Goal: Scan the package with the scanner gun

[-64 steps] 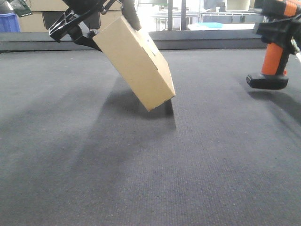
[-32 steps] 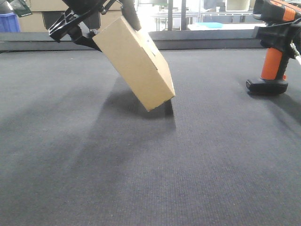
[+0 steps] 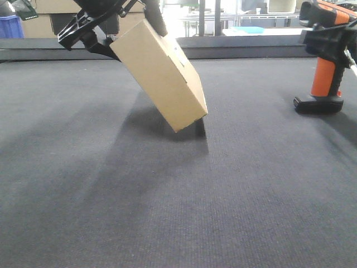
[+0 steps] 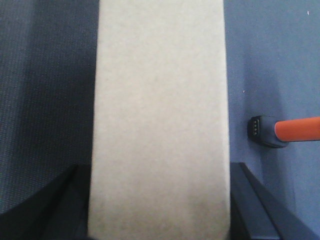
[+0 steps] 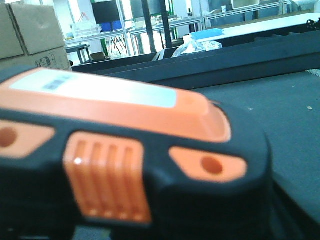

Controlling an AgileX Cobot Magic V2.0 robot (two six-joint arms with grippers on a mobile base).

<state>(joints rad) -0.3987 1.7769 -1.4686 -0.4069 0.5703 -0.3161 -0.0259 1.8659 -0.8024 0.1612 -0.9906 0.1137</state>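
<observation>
The cardboard package will come to rest on the bare mat (image 3: 34, 114) in front of the blue bin, where I should let go of it with my left gripper.
A plain cardboard package (image 3: 167, 78) hangs tilted, its lower corner close to the dark mat. My left gripper (image 3: 125, 30) is shut on its upper end, one black finger on each side. In the left wrist view the package (image 4: 159, 100) fills the middle, between the fingers (image 4: 257, 210). An orange and black scanner gun (image 3: 324, 72) stands upright at the far right with its base at the mat. My right gripper (image 3: 330, 39) is shut on its head. The scanner (image 5: 125, 150) fills the right wrist view, and its handle (image 4: 292, 131) shows in the left wrist view.
The dark grey mat (image 3: 178, 195) covers the table. A raised black rail (image 3: 251, 44) runs along the back edge. A blue bin (image 3: 11, 27) and cardboard cartons (image 5: 30, 30) stand behind the table.
The scanner gun has dropped slightly, its base now lower at the mat. The package and my left gripper have not moved.
</observation>
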